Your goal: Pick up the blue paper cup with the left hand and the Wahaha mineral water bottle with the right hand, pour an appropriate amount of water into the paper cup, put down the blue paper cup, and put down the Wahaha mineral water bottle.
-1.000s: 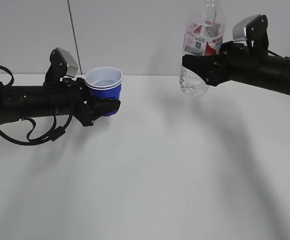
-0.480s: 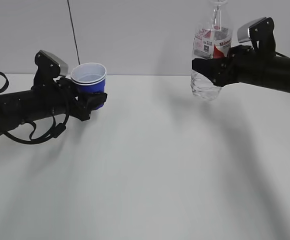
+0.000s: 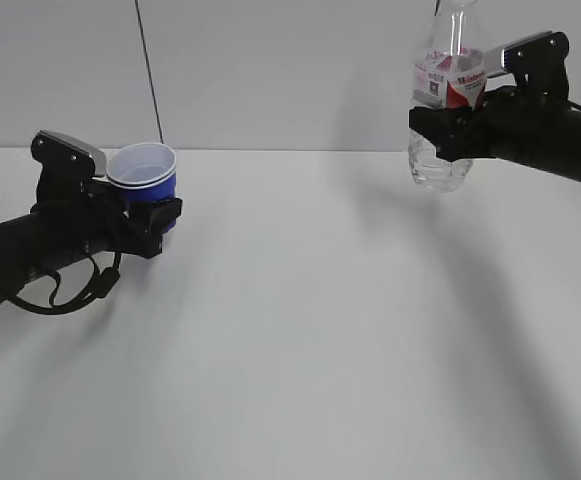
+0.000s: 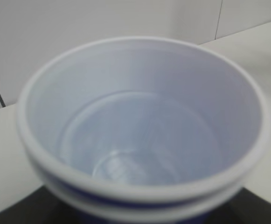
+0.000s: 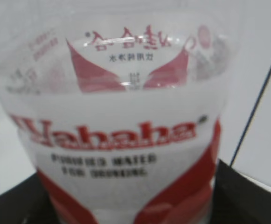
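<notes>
My left gripper has the blue paper cup, now upright just above the table. Next, I set it down on the white table [image 3: 140, 266] in front of the thin dark seam between the white panels.
My left gripper [image 3: 158, 218] is shut on the blue paper cup [image 3: 146, 182] and holds it upright at the far left, just above the table. The left wrist view looks down into the cup [image 4: 140, 126]: white inside, with a little clear water at the bottom. My right gripper [image 3: 448, 128] is shut on the Wahaha mineral water bottle [image 3: 444, 110] and holds it upright, high at the upper right, with its neck cut off by the frame's top. The bottle's red-and-white label [image 5: 121, 154] fills the right wrist view. Cup and bottle are far apart.
The white table [image 3: 310, 320] runs from the front edge to a pale back wall [image 3: 270, 70]. A thin dark seam between white panels runs down the wall behind the cup. Black cables [image 3: 60, 290] loop under the left arm.
My left arm has drawn back to the left and lower with the cup. My right arm has moved right with the bottle, at about the same height. The gap between them has widened.
</notes>
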Robot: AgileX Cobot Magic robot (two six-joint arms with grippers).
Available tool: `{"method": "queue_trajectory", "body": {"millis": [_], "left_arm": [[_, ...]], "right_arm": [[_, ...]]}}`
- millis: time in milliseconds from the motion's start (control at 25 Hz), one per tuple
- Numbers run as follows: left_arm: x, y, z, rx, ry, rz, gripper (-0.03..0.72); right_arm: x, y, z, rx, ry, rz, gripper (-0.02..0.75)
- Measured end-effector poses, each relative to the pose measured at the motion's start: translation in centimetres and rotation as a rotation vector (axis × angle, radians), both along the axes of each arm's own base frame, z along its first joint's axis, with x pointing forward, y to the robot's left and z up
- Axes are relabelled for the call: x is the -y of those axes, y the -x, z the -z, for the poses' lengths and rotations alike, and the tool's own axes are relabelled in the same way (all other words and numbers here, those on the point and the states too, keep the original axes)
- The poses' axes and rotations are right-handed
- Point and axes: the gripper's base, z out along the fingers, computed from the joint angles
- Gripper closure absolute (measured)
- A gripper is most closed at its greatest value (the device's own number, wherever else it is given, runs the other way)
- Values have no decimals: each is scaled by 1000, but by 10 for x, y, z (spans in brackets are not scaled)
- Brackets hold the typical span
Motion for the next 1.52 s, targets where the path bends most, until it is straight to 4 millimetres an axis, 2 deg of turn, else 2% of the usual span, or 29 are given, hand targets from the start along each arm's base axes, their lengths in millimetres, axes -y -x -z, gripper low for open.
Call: {"method": "queue_trajectory", "body": {"millis": [240, 600, 800, 1160, 1520], "left_arm": [[-5, 5, 1, 37, 3, -49, 253], [-10, 4, -1, 57, 33, -106, 254], [-11, 3, 0, 54, 37, -123, 254], [-11, 5, 23, 27, 43, -121, 254], [-12, 11, 55, -54, 24, -124, 254]], "right_arm": [[11, 17, 20, 49, -29, 145, 267], [10, 44, 38, 81, -74, 146, 267], [8, 54, 41, 100, -103, 130, 267], [3, 62, 45, 97, -88, 64, 267], [1, 63, 45, 101, -79, 36, 267]]}}
